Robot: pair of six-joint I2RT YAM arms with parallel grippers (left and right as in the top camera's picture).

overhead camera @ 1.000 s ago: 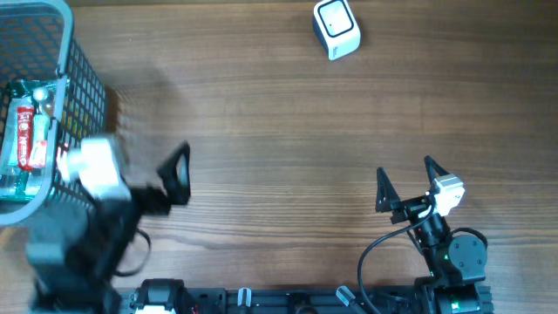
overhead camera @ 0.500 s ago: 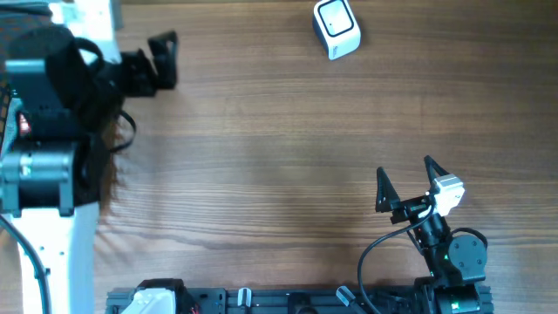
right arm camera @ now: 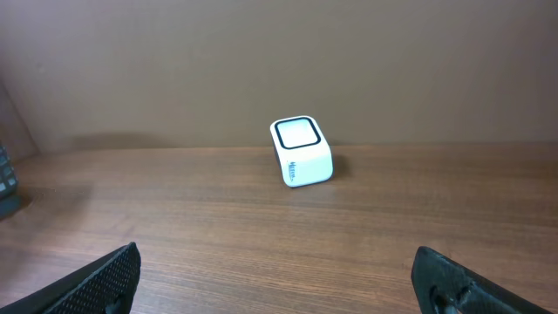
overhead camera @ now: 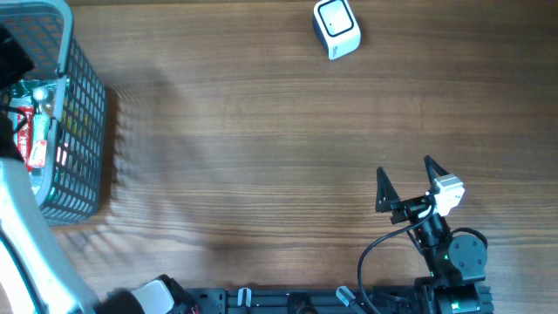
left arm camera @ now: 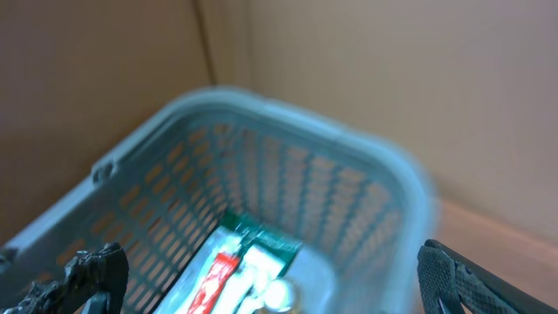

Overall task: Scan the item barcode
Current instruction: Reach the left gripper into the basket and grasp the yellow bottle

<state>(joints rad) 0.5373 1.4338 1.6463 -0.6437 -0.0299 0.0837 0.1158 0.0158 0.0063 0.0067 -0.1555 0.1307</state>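
The small round pale thing's sides (overhead camera: 44, 99) (left arm camera: 280, 296), beside the red, green and white packet in the basket, will be gripped by my left gripper.
The item (left arm camera: 247, 262), a small clear bottle of yellow liquid with a round pale cap, lies in the bottom of the blue-grey mesh basket (left arm camera: 288, 122), next to red, green and white packets. From above, the item (overhead camera: 33, 139) shows at the far left. My left gripper (left arm camera: 270, 292) hovers over the basket, open, with the item below and between its fingers and nothing held. The white barcode scanner (overhead camera: 336, 28) stands at the table's far edge, and it shows as the scanner (right arm camera: 302, 150) ahead of my right gripper (right arm camera: 279, 283). From above, the right gripper (overhead camera: 406, 179) is open and empty near the front.
The basket (overhead camera: 83, 113) fills the far left of the table, and my left arm (overhead camera: 26, 235) crosses its near side and the frame's left edge. Bare wooden table (overhead camera: 261, 157) lies between the basket, the scanner and the right arm.
My left arm has swung from the table's front left up and over to the basket, and now shows only at the frame's left edge. The right arm has not moved.
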